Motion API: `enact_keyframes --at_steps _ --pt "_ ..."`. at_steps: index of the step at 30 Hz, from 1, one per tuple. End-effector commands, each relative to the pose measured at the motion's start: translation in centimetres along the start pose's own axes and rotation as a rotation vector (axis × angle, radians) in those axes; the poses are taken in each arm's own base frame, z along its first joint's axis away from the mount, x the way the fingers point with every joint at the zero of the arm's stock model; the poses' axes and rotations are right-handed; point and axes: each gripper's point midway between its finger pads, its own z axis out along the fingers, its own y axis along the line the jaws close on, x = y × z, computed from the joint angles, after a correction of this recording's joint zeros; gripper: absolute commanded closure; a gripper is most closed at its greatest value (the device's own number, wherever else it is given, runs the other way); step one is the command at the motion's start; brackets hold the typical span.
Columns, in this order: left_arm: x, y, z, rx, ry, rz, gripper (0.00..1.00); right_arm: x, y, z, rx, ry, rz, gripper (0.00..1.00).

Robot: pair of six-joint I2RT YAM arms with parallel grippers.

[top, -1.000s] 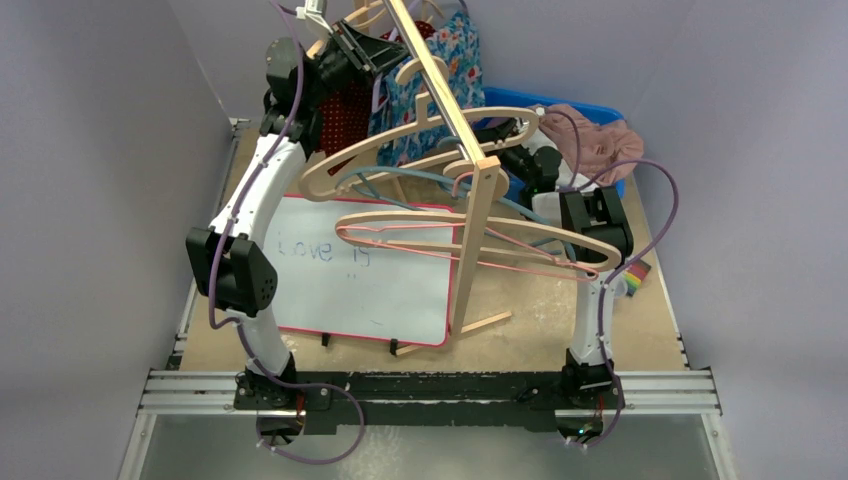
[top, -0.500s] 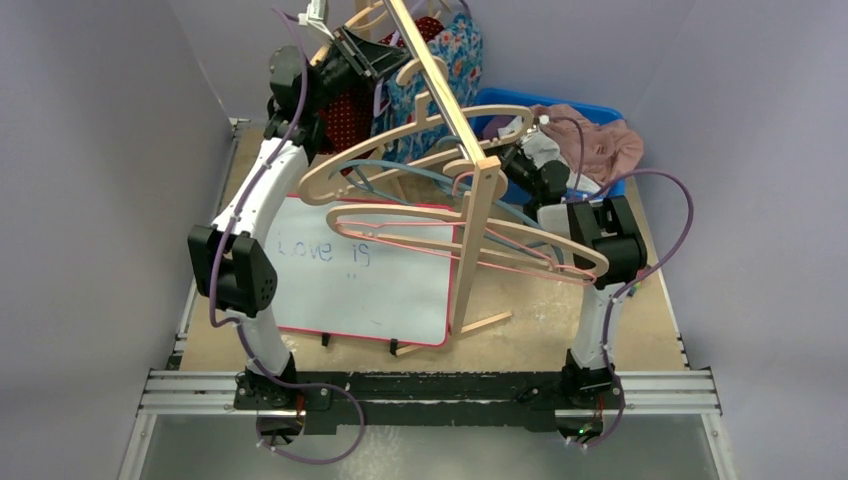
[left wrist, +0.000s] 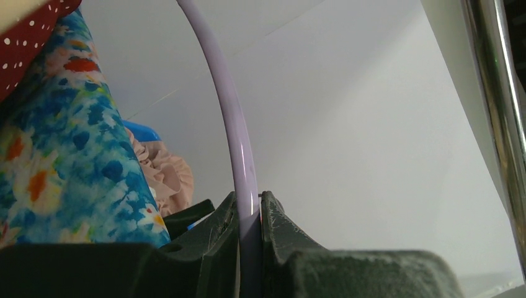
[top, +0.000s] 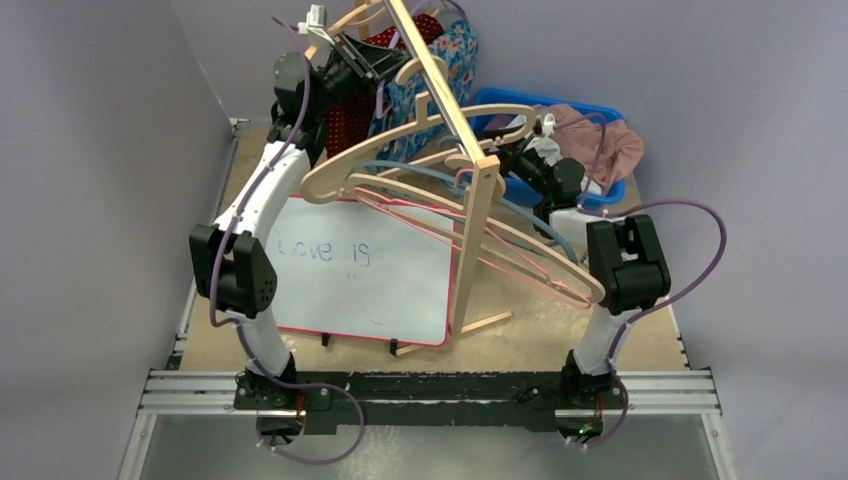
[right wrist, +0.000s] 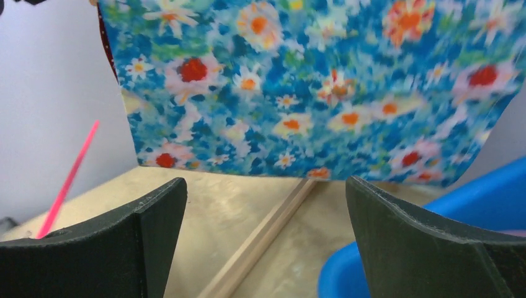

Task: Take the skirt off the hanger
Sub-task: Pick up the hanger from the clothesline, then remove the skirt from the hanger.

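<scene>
The robot's right gripper needs to close on the bottom hem (top: 410,147) (right wrist: 255,170) of the blue floral skirt, close to the middle of the hem.
A blue floral skirt (top: 440,70) hangs from a lilac plastic hanger (left wrist: 239,143) on the wooden rack (top: 440,80) at the back. It fills the upper part of the right wrist view (right wrist: 310,87) and shows at the left of the left wrist view (left wrist: 68,143). My left gripper (top: 375,62) is raised at the rack top and shut on the lilac hanger's arm (left wrist: 249,214). My right gripper (top: 505,135) is open and empty, just below and in front of the skirt's hem, its fingers (right wrist: 149,223) wide apart.
A red polka-dot garment (top: 350,110) hangs beside the skirt. Several empty wooden, pink and blue hangers (top: 480,235) hang along the rack rail. A blue bin (top: 600,125) with pink cloth (top: 600,140) sits back right. A whiteboard (top: 360,270) lies on the table.
My right arm has drawn back to the right and toward the front, leaving its open gripper just in front of the skirt's hem. The empty hangers have tilted. My left gripper stays clamped on the hanger's arm.
</scene>
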Motion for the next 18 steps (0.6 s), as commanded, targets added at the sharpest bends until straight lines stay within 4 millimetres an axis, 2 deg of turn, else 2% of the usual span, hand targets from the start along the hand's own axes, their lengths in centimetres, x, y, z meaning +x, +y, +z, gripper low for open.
enact_keyframes --at_steps 1,4,6,8,13,18 --pt "-2.6 -7.2 -1.5 0.156 -0.139 0.068 1.00 -1.3 0.9 -0.6 -0.072 -0.160 -0.330 0.02" --pt "-2.6 -6.9 -1.3 0.157 -0.139 0.043 1.00 -0.8 1.1 -0.8 -0.118 -0.225 -0.357 0.05" --pt "-2.5 -6.8 -1.2 0.170 -0.132 0.024 1.00 -0.6 2.2 -0.5 -0.180 -0.252 -0.419 0.07" --pt "-2.4 -6.7 -1.3 0.172 -0.128 0.013 1.00 0.5 2.9 -0.2 -0.219 -0.254 -0.486 0.06" --pt "-2.3 -6.5 -1.2 0.170 -0.126 0.004 1.00 1.5 1.9 2.3 -0.188 -0.237 -0.619 0.01" --pt "-2.3 -6.6 -1.1 0.196 -0.126 -0.028 1.00 0.8 2.1 4.9 -0.186 -0.233 -0.725 0.01"
